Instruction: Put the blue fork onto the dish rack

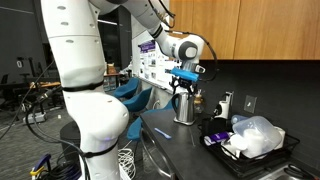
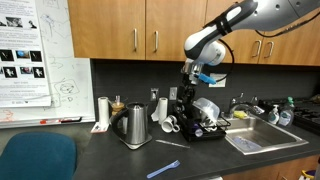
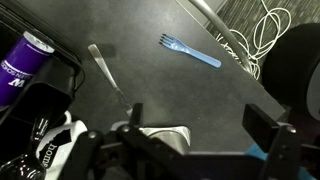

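My gripper should next go down to the tine end (image 1: pixel 168 137) (image 3: pixel 174 43) of the blue fork on the countertop and close there.
The blue fork (image 3: pixel 190 50) lies flat on the dark countertop, also seen in both exterior views (image 1: pixel 160 131) (image 2: pixel 165 168) near the front edge. The black dish rack (image 2: pixel 213 133) stands on the counter beside the sink and holds cups and white items; in an exterior view it is at the right (image 1: pixel 222 152), and in the wrist view it is at the left edge (image 3: pixel 48 98). My gripper (image 3: pixel 200 130) is open and empty, high above the counter (image 1: pixel 183 82) (image 2: pixel 198 80), between the fork and the rack.
A steel kettle (image 2: pixel 135 125) (image 1: pixel 184 106) stands on the counter below the gripper. A silver utensil (image 3: pixel 105 72) lies near the rack, by a purple can (image 3: pixel 25 58). Mugs (image 2: pixel 165 122), a sink (image 2: pixel 255 141), a blue chair (image 2: pixel 35 158) and floor cables (image 3: pixel 262 32) are around.
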Controlling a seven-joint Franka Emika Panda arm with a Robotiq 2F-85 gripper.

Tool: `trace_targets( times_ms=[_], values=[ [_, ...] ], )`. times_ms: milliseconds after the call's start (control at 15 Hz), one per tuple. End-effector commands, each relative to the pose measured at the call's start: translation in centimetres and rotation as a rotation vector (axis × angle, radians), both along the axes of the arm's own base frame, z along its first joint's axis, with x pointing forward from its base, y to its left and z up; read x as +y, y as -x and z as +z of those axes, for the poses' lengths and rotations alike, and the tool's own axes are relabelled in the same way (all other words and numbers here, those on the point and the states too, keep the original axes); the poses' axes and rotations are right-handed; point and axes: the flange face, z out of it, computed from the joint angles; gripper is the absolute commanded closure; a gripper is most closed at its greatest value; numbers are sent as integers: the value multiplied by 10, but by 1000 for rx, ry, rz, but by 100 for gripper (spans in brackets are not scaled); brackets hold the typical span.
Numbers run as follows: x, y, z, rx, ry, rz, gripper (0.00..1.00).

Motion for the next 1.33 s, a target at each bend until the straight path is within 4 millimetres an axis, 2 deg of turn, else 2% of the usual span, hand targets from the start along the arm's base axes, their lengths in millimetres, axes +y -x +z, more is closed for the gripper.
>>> trace_targets(
  times_ms=[0,467,600,733,933,1133,1267],
  values=[
    [-1,0,1,1,0,-3,0],
    [-1,-1,2,1,0,-2,0],
    [5,-5,-7,7,17,7,0],
    [13,-9,-25,32,39,30,0],
    [28,-12,-71,89,88,84,0],
    [54,-11,-146,188,79,117,0],
    [69,-4,-194,262,94,151,0]
  ],
)
